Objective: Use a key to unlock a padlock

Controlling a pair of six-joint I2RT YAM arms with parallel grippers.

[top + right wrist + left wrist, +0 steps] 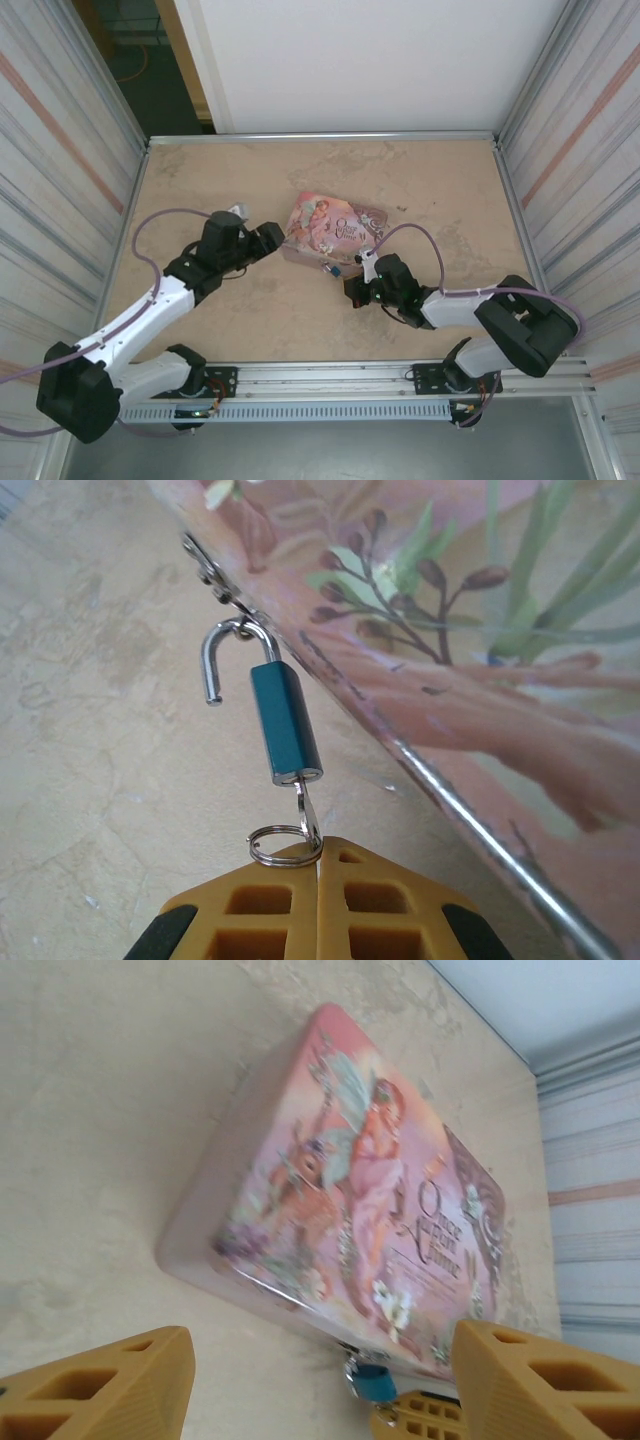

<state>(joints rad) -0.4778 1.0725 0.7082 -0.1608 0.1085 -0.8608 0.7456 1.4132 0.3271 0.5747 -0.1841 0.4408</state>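
My right gripper holds the key and the open shackle hangs in the hasp. Next, I let go of the key and take the padlock [285, 720] by its teal body.
The small teal padlock [285, 722] hangs from the hasp on the front of the pink pictured tin [480, 680]. Its silver shackle [222, 655] is sprung open, the free end clear of the body. A silver key [312, 815] with a split ring [280, 845] sits in the padlock's underside. My right gripper [318, 865] is shut on the key. From above, the padlock [333, 269] lies between the tin [332, 228] and the right gripper [355, 288]. My left gripper [275, 238] stands open at the tin's left end, its fingers [130, 1380] short of the tin [370, 1190].
The tin lies flat mid-table on a beige mottled surface [220, 180]. Striped, curtain-like walls [60, 150] close in both sides, and a white panel [360, 60] stands behind. Bare tabletop spreads to the far left and far right of the tin.
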